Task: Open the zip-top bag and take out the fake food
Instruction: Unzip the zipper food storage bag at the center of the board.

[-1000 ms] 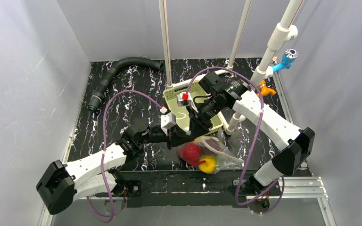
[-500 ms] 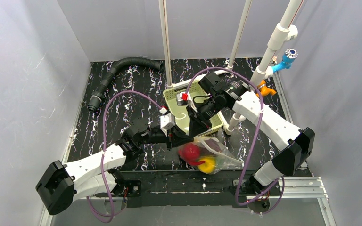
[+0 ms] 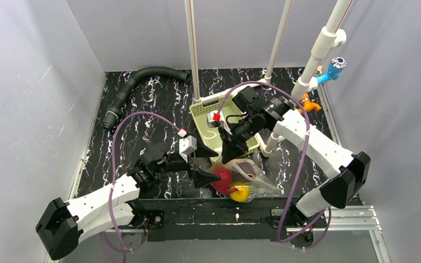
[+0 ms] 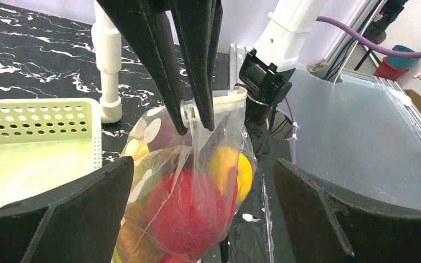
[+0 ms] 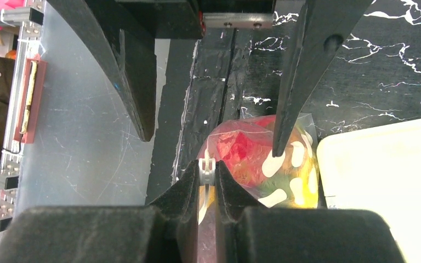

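The bag's top is loose around the zip slider, so I will use my left gripper to pinch the bag's plastic (image 4: 197, 143) just below it before my right gripper pulls the zip slider.
The zip-top bag (image 3: 248, 178) of clear plastic with off-white dots stands near the table's front edge, lifted at its top. Inside it the fake food shows: a red piece (image 3: 223, 176), a yellow piece (image 3: 242, 192), and green and orange ones (image 5: 299, 181). My right gripper (image 5: 207, 171) comes down from above, shut on the bag's small white zip slider (image 4: 188, 112). My left gripper (image 4: 203, 164) is wide open, one finger on each side of the bag's lower half and touching nothing. In the top view the left gripper (image 3: 205, 178) sits at the bag's left side.
A pale green slotted basket (image 3: 204, 116) lies just behind the bag, partly under the right arm. A black corrugated hose (image 3: 137, 81) curls at the back left. White pipes (image 3: 193, 49) rise behind, with an orange clamp (image 3: 308, 102) at the right.
My left gripper has opened wide and moved slightly sideways, beside the bag. The right gripper has shifted slightly but stays pinched at the bag's top.
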